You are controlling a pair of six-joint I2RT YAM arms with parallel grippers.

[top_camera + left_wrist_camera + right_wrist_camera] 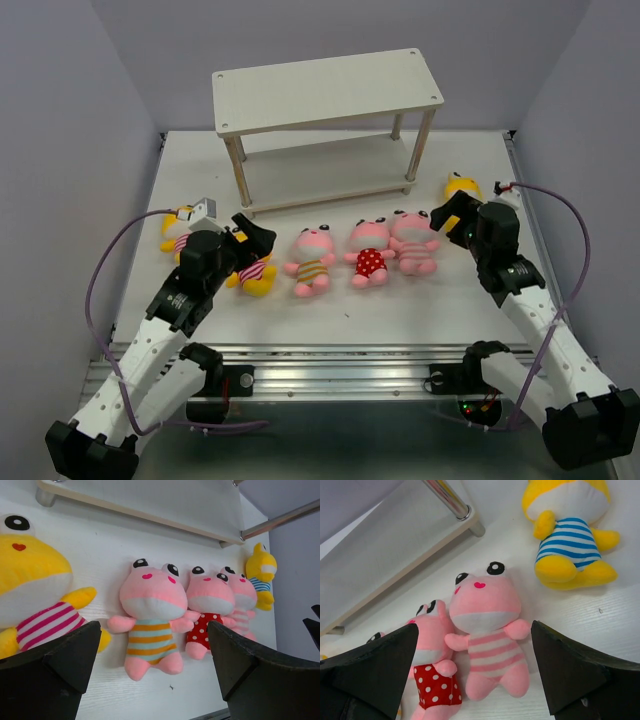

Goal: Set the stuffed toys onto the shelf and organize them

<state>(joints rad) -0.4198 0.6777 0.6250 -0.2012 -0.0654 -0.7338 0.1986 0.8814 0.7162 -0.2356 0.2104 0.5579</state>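
The yellow-striped pink toy should be gripped next by my left gripper, which will close on the toy's leg, the one on the left in my left wrist view.
The pale two-tier shelf (325, 88) stands at the back with nothing on it. Three pink toys lie in a row on the table: yellow-striped (312, 262), red-dotted (370, 252), pink-striped (413, 243). A yellow pink-striped toy (254, 274) lies below my left gripper (250, 238), which is open and empty. Another yellow toy (176, 236) is partly hidden behind the left arm. The yellow blue-striped toy (462, 186) lies beside my right gripper (447, 216), which is open and empty. In the right wrist view the gripper (475, 645) hovers over the pink-striped toy (490, 630).
In the left wrist view the open gripper (154, 640) faces the yellow-striped pink toy (150, 615), with the yellow toy (35, 595) at its left. The shelf's lower board (150, 500) and a metal leg (447, 500) lie just beyond the toys. Grey walls enclose the table.
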